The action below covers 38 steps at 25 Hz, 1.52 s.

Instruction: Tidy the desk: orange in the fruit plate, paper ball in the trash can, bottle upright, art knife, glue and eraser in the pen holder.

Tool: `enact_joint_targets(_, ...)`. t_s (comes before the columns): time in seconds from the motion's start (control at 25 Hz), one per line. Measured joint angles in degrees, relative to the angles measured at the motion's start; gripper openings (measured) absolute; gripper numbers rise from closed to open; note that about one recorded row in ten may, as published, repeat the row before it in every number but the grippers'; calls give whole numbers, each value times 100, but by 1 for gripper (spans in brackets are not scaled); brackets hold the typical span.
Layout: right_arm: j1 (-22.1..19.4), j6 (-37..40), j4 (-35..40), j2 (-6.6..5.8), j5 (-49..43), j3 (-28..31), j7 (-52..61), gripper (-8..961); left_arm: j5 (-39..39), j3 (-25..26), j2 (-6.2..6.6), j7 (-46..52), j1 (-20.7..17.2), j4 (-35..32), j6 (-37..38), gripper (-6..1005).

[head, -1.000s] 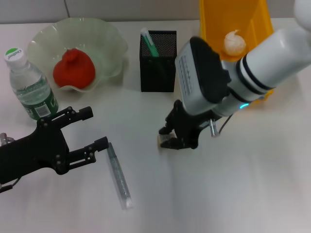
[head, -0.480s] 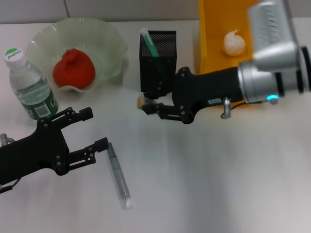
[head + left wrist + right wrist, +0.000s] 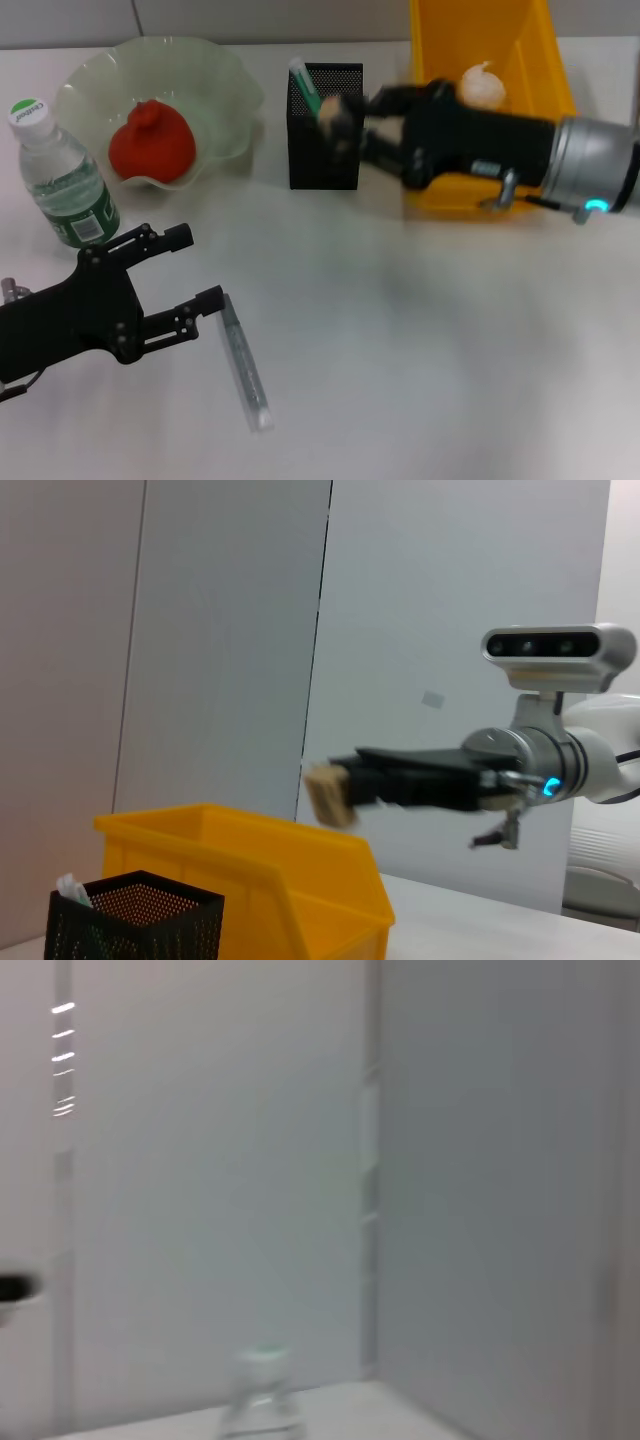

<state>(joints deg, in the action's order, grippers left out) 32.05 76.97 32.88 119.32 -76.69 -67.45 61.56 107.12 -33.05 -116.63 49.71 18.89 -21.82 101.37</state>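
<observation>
The robot's right gripper will release the eraser, which is not yet over the holder now, inside the black mesh pen holder (image 3: 337,90), next to the green-and-white stick.
My right gripper (image 3: 348,120) is shut on the small tan eraser (image 3: 330,112), holding it near the black mesh pen holder (image 3: 325,150), not yet over the open top. In the left wrist view the eraser (image 3: 328,792) hangs higher than the pen holder (image 3: 135,920) and off to its right. A green-and-white stick (image 3: 305,88) stands inside the holder. The grey art knife (image 3: 244,362) lies on the table beside my open left gripper (image 3: 197,265). The orange (image 3: 150,142) sits in the fruit plate (image 3: 225,90). The bottle (image 3: 60,175) stands upright. The paper ball (image 3: 482,86) lies in the yellow trash can (image 3: 440,40).
The trash can stands directly to the right of the pen holder, under my right forearm. The bottle (image 3: 262,1390) shows faintly in the right wrist view. White tabletop stretches across the front and right.
My right gripper lifted the eraser off the table and carried it back and up toward the pen holder's top. The left arm and the art knife stayed put.
</observation>
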Motion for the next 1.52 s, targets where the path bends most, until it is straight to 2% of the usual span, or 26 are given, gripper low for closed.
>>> enact_joint_targets(0.2,54,-556,-105,3,325,186,-89,256,3,0,0,2,0,-19,36,800)
enact_joint_targets(0.48,430,-1296,-132,-6,299,92,70,255,-6,0,0,3,0,-32,71,800)
enact_joint_targets(0.88,842,-2135,-187,-14,-464,-186,711,254,-29,0,0,-54,-7,-34,100,799)
enact_joint_targets(1.52,934,-2250,-256,-14,-513,-269,740,254,-34,0,0,-67,-5,-34,81,800)
